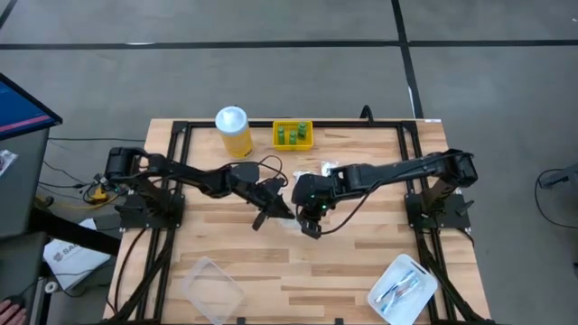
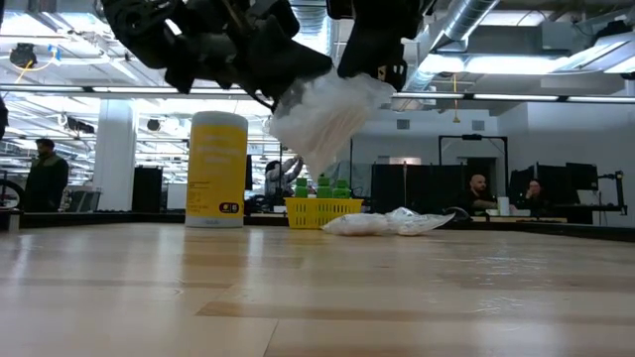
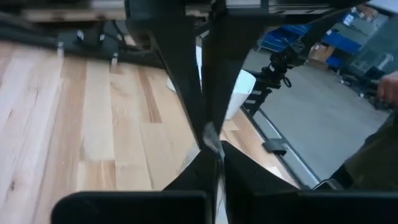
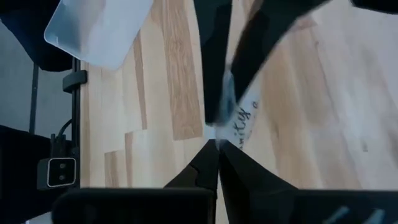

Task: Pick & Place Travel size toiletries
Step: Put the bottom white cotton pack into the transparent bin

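Next, I let go of the white packet, hanging above the table's middle, with my left gripper in the middle of the empty clear container [image 1: 219, 291] near the front edge of the table.
A crinkled white packet [image 2: 332, 114] with dark print hangs in the air above the table's middle, between my two grippers. My left gripper [image 1: 274, 210] comes at it from the table's left, my right gripper [image 1: 310, 221] from the right, and both are shut on it. More white packets [image 2: 387, 223] lie flat on the wood toward the far edge. Three tiny green pieces [image 1: 293, 134] stand in a small yellow tray [image 1: 276, 143]. Thin brush-like sticks [image 1: 397, 289] lie in a clear container near the right front corner. My left gripper [image 3: 211, 134] pinches a thin edge of the packet [image 3: 213, 144] between its two fingers, slanting down from the table's left. The packet is lifted clear of the table. My right gripper [image 4: 216, 127] pinches the packet at an edge beside its dark print [image 4: 239, 115], between both fingers, from the table's right. The packet [image 2: 327, 129] hangs below and between the two grippers, with nothing of it on the wood.
A tall yellow jar with a white lid [image 1: 233, 129] stands at the far edge, left of the tray. A clear lid or container [image 1: 212, 287] lies at the near left. Black cables [image 1: 262, 167] run behind the left arm. People sit in the room beyond.
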Controlling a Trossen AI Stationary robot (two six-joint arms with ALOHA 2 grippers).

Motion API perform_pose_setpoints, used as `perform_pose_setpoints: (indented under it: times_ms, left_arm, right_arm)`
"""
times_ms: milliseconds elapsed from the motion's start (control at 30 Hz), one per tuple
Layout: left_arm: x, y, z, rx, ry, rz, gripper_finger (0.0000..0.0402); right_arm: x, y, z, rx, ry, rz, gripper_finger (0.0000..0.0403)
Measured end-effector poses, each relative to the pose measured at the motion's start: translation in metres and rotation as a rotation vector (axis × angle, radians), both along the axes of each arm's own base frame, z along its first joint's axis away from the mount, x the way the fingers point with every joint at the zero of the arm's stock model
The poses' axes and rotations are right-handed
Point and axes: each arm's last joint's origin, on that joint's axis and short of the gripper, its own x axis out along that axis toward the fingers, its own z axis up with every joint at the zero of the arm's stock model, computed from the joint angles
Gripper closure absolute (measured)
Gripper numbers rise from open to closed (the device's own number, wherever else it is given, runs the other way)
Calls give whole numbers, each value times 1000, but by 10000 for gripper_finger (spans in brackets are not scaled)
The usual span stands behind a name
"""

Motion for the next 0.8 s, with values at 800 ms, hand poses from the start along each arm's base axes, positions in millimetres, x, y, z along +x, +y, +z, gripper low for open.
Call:
perform_pose_setpoints:
  times_ms: [800]
  left_arm:
    - [-150, -139, 82, -231, 394, -141, 401]
  right_arm:
    - [-35, -9, 41, -12, -42, 0, 263]
